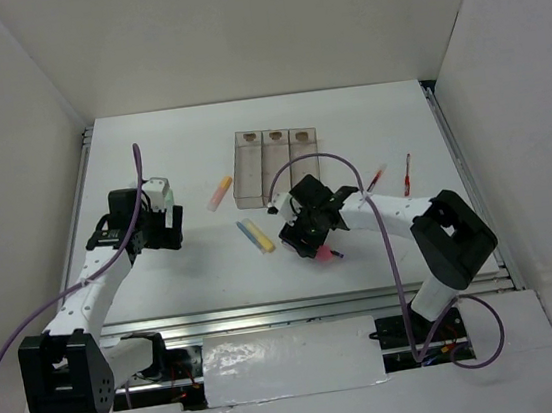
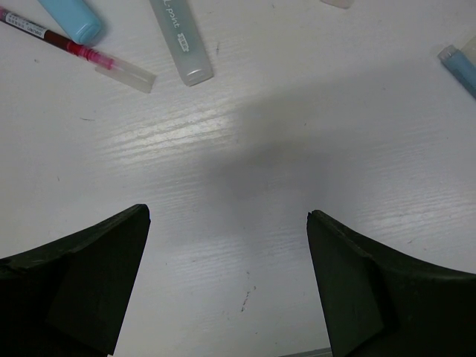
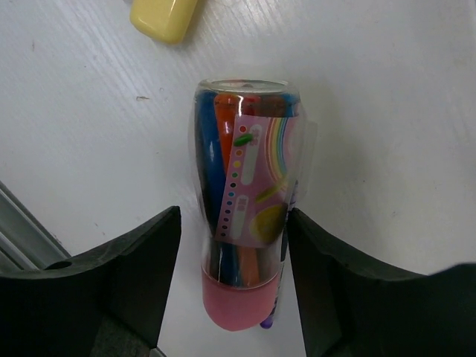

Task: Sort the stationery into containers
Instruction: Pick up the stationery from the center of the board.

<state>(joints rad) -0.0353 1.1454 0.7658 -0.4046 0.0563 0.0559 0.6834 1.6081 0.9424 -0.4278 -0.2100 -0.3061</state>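
Note:
The orange-yellow marker beside the clear containers is next for my left gripper, which should go to it and close on the marker's pale pink end (image 1: 214, 204) (image 2: 339, 2).
A clear bottle of coloured pens, with a pink end, lies on the white table. My right gripper (image 3: 233, 216) straddles it, open: the right finger (image 3: 327, 268) touches the bottle and the left finger stands a small gap off. In the top view that bottle (image 1: 322, 254) pokes out below the right gripper (image 1: 312, 237). The three joined clear containers (image 1: 249, 169) stand farther back. My left gripper (image 2: 227, 216) hangs open over bare table with nothing between its fingers; from above it (image 1: 161, 215) is at the left.
A yellow and a blue marker (image 1: 255, 235) lie side by side left of the right gripper, an orange-yellow marker (image 1: 219, 192) left of the containers, thin red pens (image 1: 408, 172) at the right. Ahead of the left gripper lie a red pen (image 2: 82, 50), a blue marker (image 2: 71, 16) and a greyish pen (image 2: 182, 41).

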